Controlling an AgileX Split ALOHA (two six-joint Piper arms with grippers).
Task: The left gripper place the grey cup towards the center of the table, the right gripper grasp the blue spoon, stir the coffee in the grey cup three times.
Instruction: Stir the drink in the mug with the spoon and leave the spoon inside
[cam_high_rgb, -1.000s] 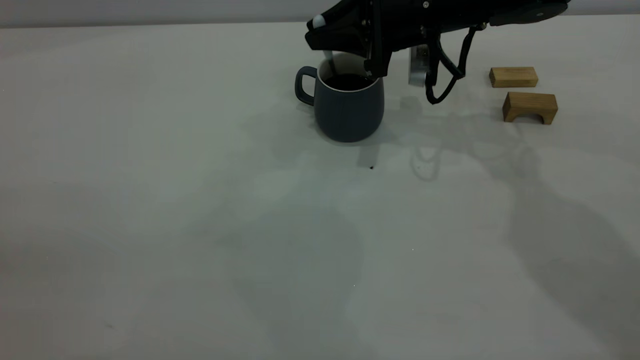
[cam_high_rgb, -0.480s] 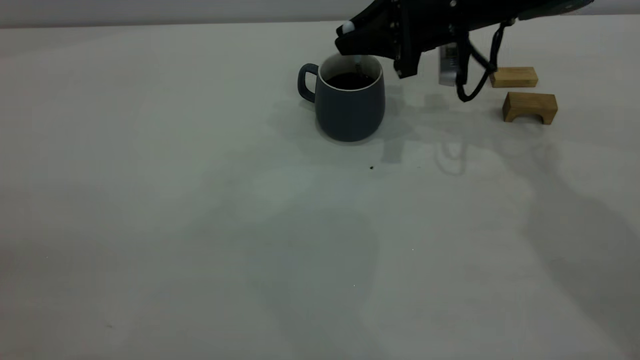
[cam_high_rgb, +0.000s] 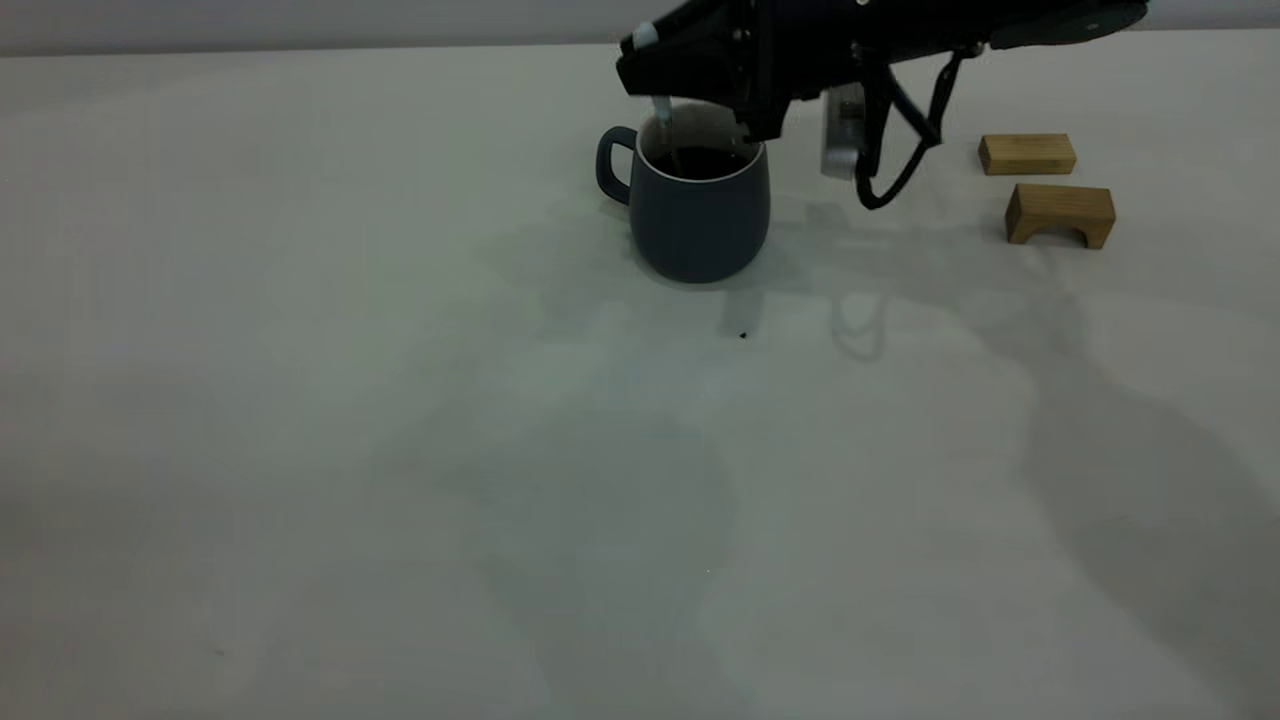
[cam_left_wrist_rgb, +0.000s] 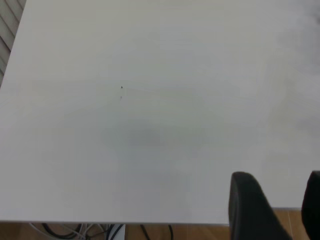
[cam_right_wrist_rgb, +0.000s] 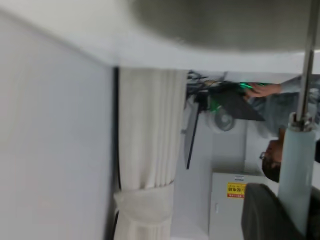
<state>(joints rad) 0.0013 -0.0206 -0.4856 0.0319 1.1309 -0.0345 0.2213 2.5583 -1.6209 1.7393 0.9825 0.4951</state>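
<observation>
My right gripper is going to let go of the blue spoon, leaning it on the grey cup's rim (cam_high_rgb: 639, 139) next to the cup's handle.
The grey cup (cam_high_rgb: 700, 215) stands upright on the table (cam_high_rgb: 400, 420), toward the far middle, its handle pointing left. Dark coffee (cam_high_rgb: 702, 162) shows inside it. My right gripper (cam_high_rgb: 665, 75) hovers just above the cup's left rim, shut on the blue spoon (cam_high_rgb: 661, 106), whose metal neck dips into the coffee. In the right wrist view the pale handle (cam_right_wrist_rgb: 297, 175) sits between the dark fingers (cam_right_wrist_rgb: 262, 215) of the right gripper (cam_right_wrist_rgb: 295, 217). My left gripper (cam_left_wrist_rgb: 280, 210) is open over the table's edge, away from the cup, holding nothing.
Two tan wooden blocks (cam_high_rgb: 1027, 154) (cam_high_rgb: 1060, 213) lie right of the cup, under the right arm's reach. A black cable loop (cam_high_rgb: 885, 180) hangs from that arm. A small dark speck (cam_high_rgb: 742, 335) lies in front of the cup. A person (cam_right_wrist_rgb: 272, 160) shows beyond the table.
The right gripper swung right across the cup with the spoon, then back to the left rim. The spoon's neck moved through the coffee. The cup stayed almost still.
</observation>
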